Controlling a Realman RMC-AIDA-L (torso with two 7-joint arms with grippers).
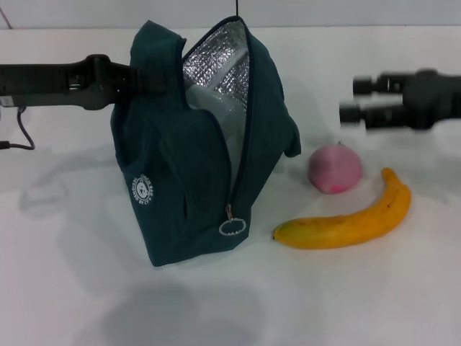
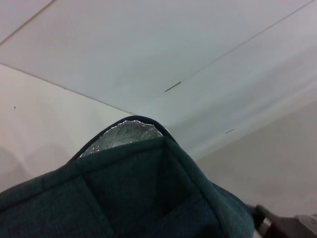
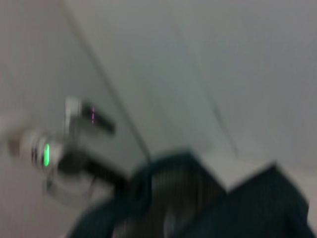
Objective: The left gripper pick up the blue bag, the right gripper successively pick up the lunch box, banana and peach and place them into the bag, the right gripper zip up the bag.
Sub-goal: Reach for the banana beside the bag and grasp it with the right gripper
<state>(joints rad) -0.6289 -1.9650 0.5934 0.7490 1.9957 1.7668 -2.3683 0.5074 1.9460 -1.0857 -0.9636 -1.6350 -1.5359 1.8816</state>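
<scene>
I should close my right gripper on the bend [image 1: 379,218] of the yellow banana, on the half of it that is farther away from the blue bag.
The blue bag [image 1: 194,180] stands upright on the white table, its zipper open and silver lining [image 1: 220,65] showing. My left gripper [image 1: 135,78] reaches in from the left and grips the bag's upper edge, its fingertips hidden by the fabric. A pale, clear shape inside the opening [image 1: 204,97] looks like the lunch box. The pink peach [image 1: 335,169] and the yellow banana [image 1: 349,220] lie on the table to the right of the bag. My right gripper [image 1: 351,99] hovers open and empty above the peach. The left wrist view shows the bag's top [image 2: 138,198].
The zipper's ring pull [image 1: 232,227] hangs low on the bag's front. A black cable [image 1: 21,137] trails at the far left. The right wrist view is blurred, showing the bag [image 3: 198,198] and my left arm's green light [image 3: 47,153].
</scene>
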